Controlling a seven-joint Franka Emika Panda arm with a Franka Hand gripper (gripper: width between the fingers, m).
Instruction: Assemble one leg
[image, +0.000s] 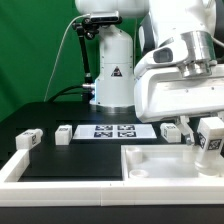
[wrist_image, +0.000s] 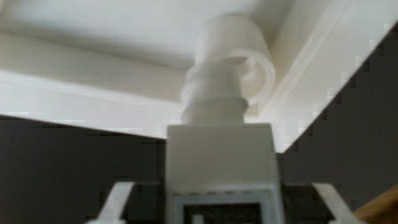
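The robot's gripper should release the white leg, standing upright in the recessed corner of the big flat white panel (image: 209, 169) (wrist_image: 247, 80).
My gripper (image: 207, 132) hangs at the exterior view's right, shut on a white leg (image: 210, 141) whose black-and-white tag faces the camera. In the wrist view the leg (wrist_image: 221, 140) runs out from between my gripper (wrist_image: 222, 205) and its pale fingers (wrist_image: 118, 200). Its rounded narrower end reaches into a recessed corner of the big flat white panel (wrist_image: 89, 85). That panel (image: 160, 166) lies flat at the front right, under the held leg. I cannot tell whether the leg's end touches the panel.
Two loose legs (image: 27, 140) (image: 64, 133) lie on the black table at the exterior view's left, a further one (image: 172, 130) beside my gripper. The marker board (image: 115, 130) lies mid-table before the robot base (image: 112, 75). White border rails (image: 60, 170) run along the front.
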